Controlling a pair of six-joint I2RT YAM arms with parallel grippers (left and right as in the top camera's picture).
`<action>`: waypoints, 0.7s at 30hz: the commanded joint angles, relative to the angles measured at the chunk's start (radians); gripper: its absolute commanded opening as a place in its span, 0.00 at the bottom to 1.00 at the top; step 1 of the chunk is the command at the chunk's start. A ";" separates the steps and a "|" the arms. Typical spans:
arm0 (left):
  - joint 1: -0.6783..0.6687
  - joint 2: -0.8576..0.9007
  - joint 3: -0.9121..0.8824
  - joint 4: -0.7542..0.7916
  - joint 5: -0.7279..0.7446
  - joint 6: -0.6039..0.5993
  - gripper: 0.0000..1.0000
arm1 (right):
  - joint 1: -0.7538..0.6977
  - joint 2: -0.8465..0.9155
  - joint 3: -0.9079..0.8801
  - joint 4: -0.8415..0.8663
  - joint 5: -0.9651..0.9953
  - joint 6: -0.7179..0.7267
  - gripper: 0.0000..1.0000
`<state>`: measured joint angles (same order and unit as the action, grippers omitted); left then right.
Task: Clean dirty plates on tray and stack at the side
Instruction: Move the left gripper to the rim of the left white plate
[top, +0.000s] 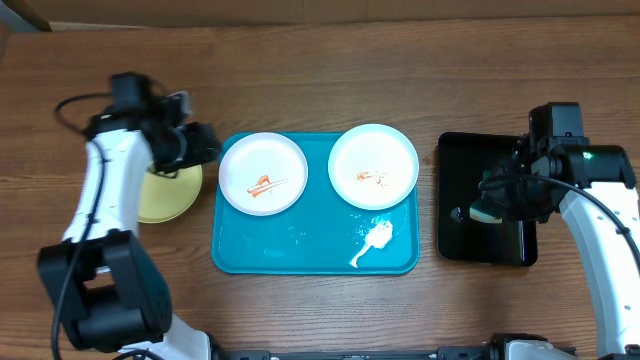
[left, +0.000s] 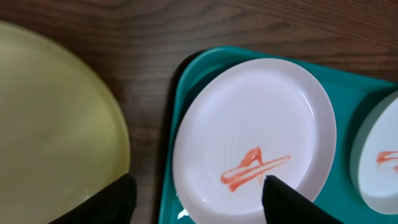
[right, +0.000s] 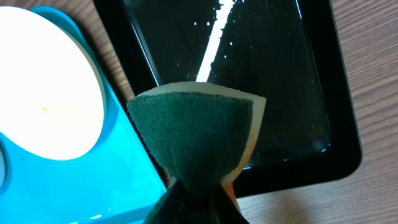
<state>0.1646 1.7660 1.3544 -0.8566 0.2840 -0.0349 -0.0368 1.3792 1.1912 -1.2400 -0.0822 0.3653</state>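
Next, I move my left gripper to the white plate beside the yellow plate and close it on that white plate's rim (top: 220, 181) (left: 175, 169) facing the yellow plate.
Two white plates with orange smears sit on the turquoise tray (top: 300, 250): one at its left (top: 262, 172), one at its right (top: 373, 165). The pale yellow-green plate (top: 170, 192) lies on the table left of the tray. My left gripper (top: 200, 145) is open and empty, hovering between the yellow plate (left: 50, 130) and the left white plate (left: 255, 134). My right gripper (top: 492, 200) is shut on a green scouring sponge (right: 199, 134), held above the black tray (right: 280, 81), with the right white plate (right: 43, 87) off to its left.
The glossy black tray (top: 487, 200) lies right of the turquoise tray. A white foam blob (top: 375, 240) sits on the turquoise tray's front right. Wooden table (top: 320, 90) all around.
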 joint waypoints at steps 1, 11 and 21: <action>-0.071 -0.027 0.016 0.024 -0.187 0.058 0.71 | -0.003 -0.013 0.006 -0.001 -0.009 -0.004 0.08; -0.154 -0.013 0.015 0.124 -0.240 0.117 0.70 | -0.003 -0.013 0.006 -0.006 -0.010 -0.003 0.08; -0.155 0.097 0.015 0.133 -0.183 0.155 0.64 | -0.003 -0.013 0.006 -0.013 -0.010 -0.019 0.08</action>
<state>0.0128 1.8057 1.3548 -0.7242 0.0689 0.0849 -0.0372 1.3792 1.1912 -1.2541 -0.0822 0.3607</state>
